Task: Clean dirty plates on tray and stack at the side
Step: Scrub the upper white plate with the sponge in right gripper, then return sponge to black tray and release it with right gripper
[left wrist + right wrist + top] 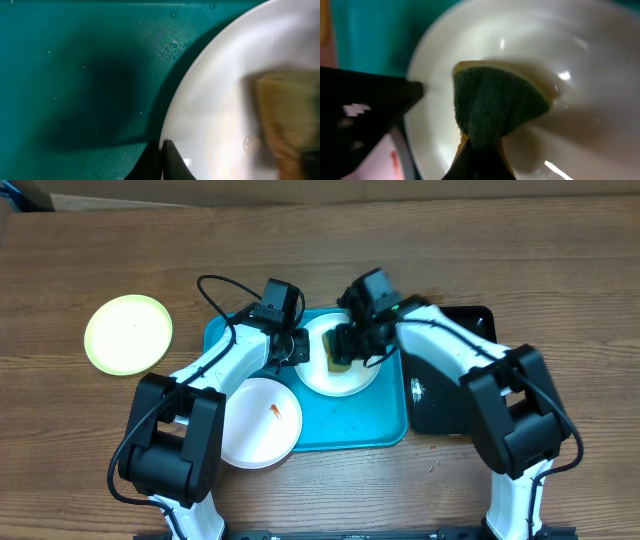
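Observation:
My right gripper will release the green-and-yellow sponge in the middle of the black tray (461, 377) next to the turquoise tray.
A white plate (345, 377) lies in the upper middle of the turquoise tray (345, 427). My left gripper (294, 348) is shut on its left rim (172, 120). My right gripper (345, 350) is shut on a green-and-yellow sponge (492, 102) and presses it onto this plate (580, 65). A second white plate (250, 430) with an orange-red smear (277, 412) overlaps the tray's lower left corner. A pale yellow-green plate (128, 333) lies on the table at the far left, off the tray.
A black tray (440, 395) lies right of the turquoise tray, mostly under my right arm. The wooden table (560, 270) runs round all of it. A cable loops above my left gripper.

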